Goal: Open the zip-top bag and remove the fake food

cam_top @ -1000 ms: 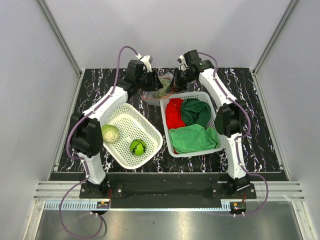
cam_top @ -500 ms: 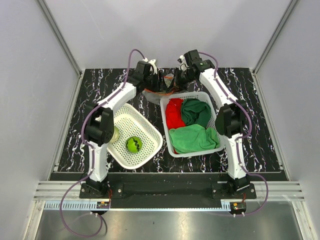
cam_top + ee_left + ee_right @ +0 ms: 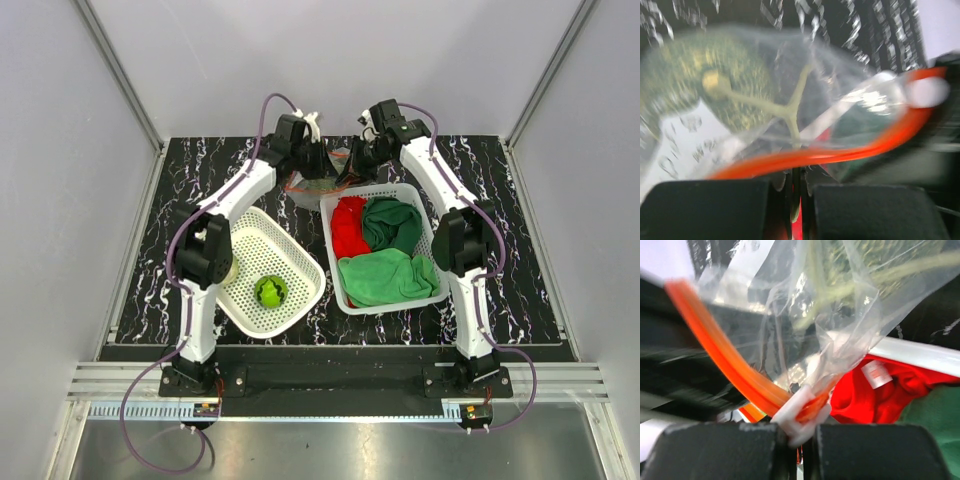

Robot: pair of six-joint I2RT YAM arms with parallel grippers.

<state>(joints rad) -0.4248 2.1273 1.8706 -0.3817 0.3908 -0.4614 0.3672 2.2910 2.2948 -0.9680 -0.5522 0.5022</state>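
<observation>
The grey-green fake food, still inside the zip-top bag, will be let go by my left gripper in the white basket [image 3: 256,252] just behind the bright green ball.
The zip-top bag [image 3: 330,180], clear with a red-orange zip strip [image 3: 860,147], hangs between both grippers at the back of the table. Through the plastic shows a grey-green netted melon with a stem [image 3: 740,75], also seen in the right wrist view [image 3: 880,255]. My left gripper [image 3: 797,175] is shut on the stem of the melon. My right gripper [image 3: 802,427] is shut on the white slider [image 3: 800,412] of the strip. A bright green ball [image 3: 271,291] lies in the white basket [image 3: 262,240] on the left.
A second white basket [image 3: 395,304] just right of centre holds a red cloth [image 3: 348,225] and green cloths [image 3: 390,275]; the bag hangs by its far left corner. The left arm's elbow [image 3: 205,250] reaches over the left basket. Grey walls close in the black marbled table [image 3: 520,250].
My left gripper has swung right to the bag and shut on the stem of the melon in it. The left arm now covers the pale ball in the left basket. The right gripper has kept its hold.
</observation>
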